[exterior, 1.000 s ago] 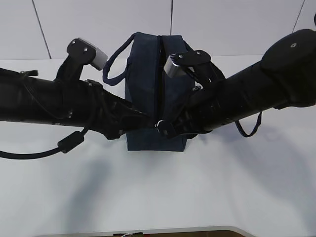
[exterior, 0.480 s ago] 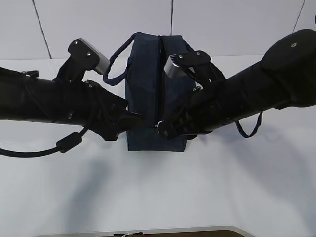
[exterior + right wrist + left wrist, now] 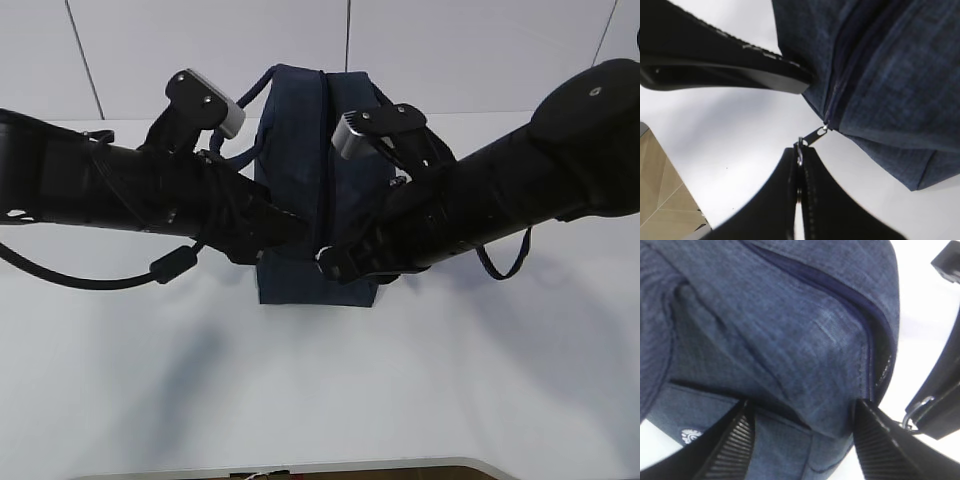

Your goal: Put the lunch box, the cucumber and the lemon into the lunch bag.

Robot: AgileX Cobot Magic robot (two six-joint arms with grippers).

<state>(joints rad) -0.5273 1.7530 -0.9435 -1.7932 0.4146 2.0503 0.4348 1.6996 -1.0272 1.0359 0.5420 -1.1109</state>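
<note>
The bag is loose in my open left gripper, so that gripper needs to pinch the fabric [image 3: 802, 385] next to the zipper before my right gripper pulls the ring pull along.
The dark navy lunch bag [image 3: 300, 150] stands at mid-table with its zipper line running shut along the top. My right gripper [image 3: 325, 262] is shut on the metal ring pull [image 3: 800, 148] of the zipper at the bag's near end [image 3: 890, 65]. My left gripper [image 3: 290, 228] is open, with its ribbed fingers [image 3: 740, 432] on either side of the bag's near corner [image 3: 790, 330]. The lunch box, the cucumber and the lemon are out of view.
The bag's loop handles hang out on the left [image 3: 232, 150] and on the right [image 3: 500, 265]. Both arms cross in front of the bag. The white table [image 3: 320, 380] stretches to its front edge at the bottom, with a wall behind.
My left arm has risen and moved right, bringing its gripper onto the bag's near left corner. The right gripper has stayed on the zipper pull.
</note>
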